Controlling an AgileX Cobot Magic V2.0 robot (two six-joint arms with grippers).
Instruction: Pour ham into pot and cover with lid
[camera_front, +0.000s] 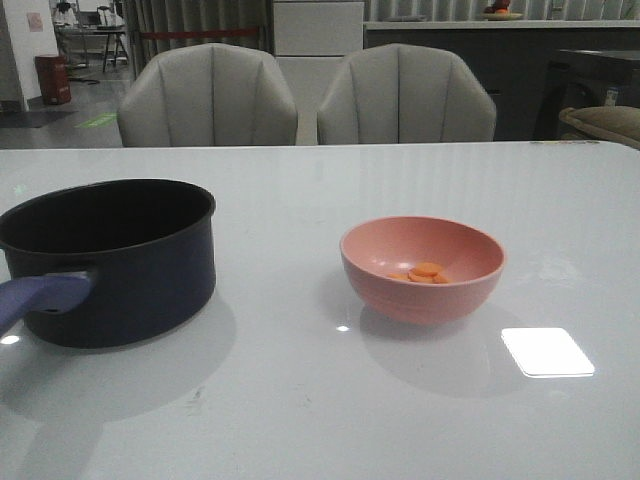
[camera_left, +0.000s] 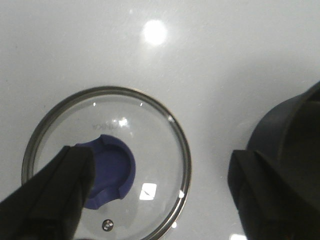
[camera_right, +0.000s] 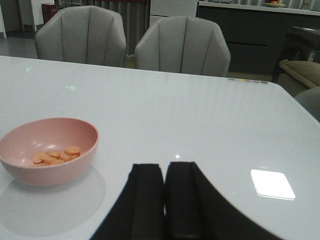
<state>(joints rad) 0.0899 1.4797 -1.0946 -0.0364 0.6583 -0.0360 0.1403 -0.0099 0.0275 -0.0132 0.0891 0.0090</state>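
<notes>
The robot's right gripper will close on the salmon-pink bowl's rim (camera_front: 497, 248) (camera_right: 97, 135), on the side farthest from the dark pot, to lift the ham.
The ham (camera_front: 425, 272) is a few orange-pink slices in the salmon-pink bowl (camera_front: 460, 290) at the table's middle right; it also shows in the right wrist view (camera_right: 55, 156). The dark pot (camera_front: 110, 262) with its bluish handle (camera_front: 40, 298) stands at the left, empty as far as I see. The glass lid (camera_left: 150, 150) with its blue knob (camera_left: 112, 170) lies flat on the table in the left wrist view, next to the pot (camera_left: 295, 150). My left gripper (camera_left: 160, 195) is open above the lid. My right gripper (camera_right: 165, 170) is shut and empty, to the right of the bowl (camera_right: 47, 155).
Two grey chairs (camera_front: 210, 95) (camera_front: 405, 95) stand behind the table's far edge. A bright light reflection (camera_front: 547, 351) lies on the white table (camera_front: 300, 400) to the right of the bowl. Neither arm shows in the front view.
</notes>
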